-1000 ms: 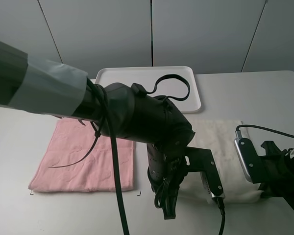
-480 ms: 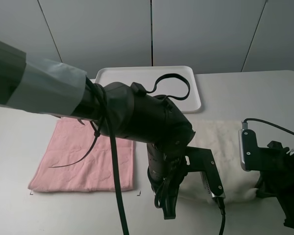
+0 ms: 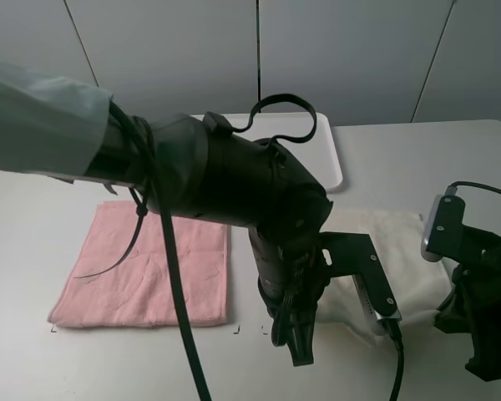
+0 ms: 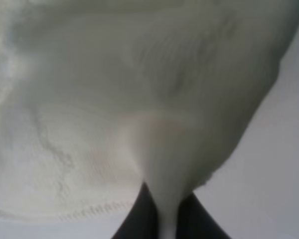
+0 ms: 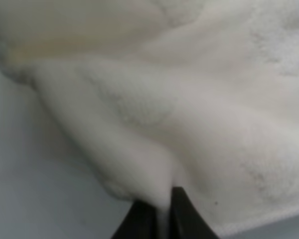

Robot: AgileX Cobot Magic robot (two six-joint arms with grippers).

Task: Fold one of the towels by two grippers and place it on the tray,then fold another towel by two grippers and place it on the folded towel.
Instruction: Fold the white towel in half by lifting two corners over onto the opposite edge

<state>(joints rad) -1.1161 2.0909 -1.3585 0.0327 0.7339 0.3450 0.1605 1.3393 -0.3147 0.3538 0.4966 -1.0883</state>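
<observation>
My right gripper should lay the cream-white towel's near edge down on its far corner (image 3: 416, 211) closest to my right arm.
The cream-white towel (image 3: 384, 238) lies on the table at the right, its near edge raised off the surface. My left gripper (image 4: 162, 219) is shut on a pinched fold of this towel (image 4: 139, 74), which hangs from the fingertips. My right gripper (image 5: 162, 214) is shut on another pinch of the same towel (image 5: 214, 99) at its near right corner. The pale pink towel (image 3: 150, 267) lies flat at the left. The white tray (image 3: 327, 154) stands at the back, partly hidden behind my left arm (image 3: 234, 192).
My left arm and its cables fill the middle of the exterior view and hide the towel's left part. My right arm (image 3: 484, 322) hangs over the table's near right corner. Bare table shows right of the tray.
Both grippers have risen with the cream-white towel's near edge, which is now raised just above the table. The right arm has swung to the right and back.
</observation>
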